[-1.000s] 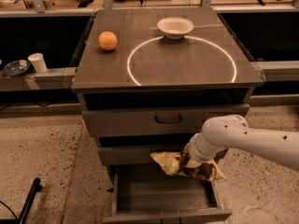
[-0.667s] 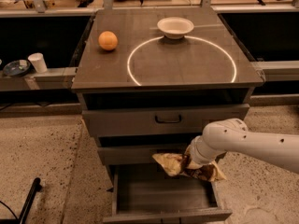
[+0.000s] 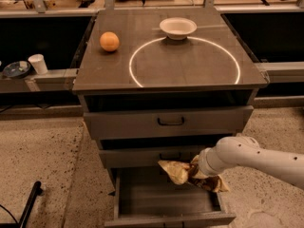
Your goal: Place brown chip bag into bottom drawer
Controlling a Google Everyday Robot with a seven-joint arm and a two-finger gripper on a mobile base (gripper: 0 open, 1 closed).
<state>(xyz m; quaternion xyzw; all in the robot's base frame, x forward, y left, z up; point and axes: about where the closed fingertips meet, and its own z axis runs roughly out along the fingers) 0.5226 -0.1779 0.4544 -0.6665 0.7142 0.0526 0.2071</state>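
The robot's gripper needs to release the brown chip bag, now hanging above the open drawer, on the bottom drawer's bare inside [image 3: 188,184], toward the side of the robot's arm.
The brown chip bag [image 3: 178,172] is dark brown with pale tan ends. It hangs above the right half of the open bottom drawer [image 3: 161,201], the lowest grey drawer, pulled out with a plain bare floor. My gripper [image 3: 195,171] comes in from the right on a white arm and is shut on the brown chip bag's middle. The wrist hides the fingers.
Two shallower grey drawers with black handles [image 3: 171,122] sit shut above. On the cabinet top are an orange [image 3: 109,41], a white bowl [image 3: 177,27] and a white painted ring [image 3: 184,61]. A white cup [image 3: 38,63] stands on the left ledge. A black bar [image 3: 28,204] lies on the floor at left.
The arm and the bag have shifted very slightly; the bag stays held over the open bottom drawer.
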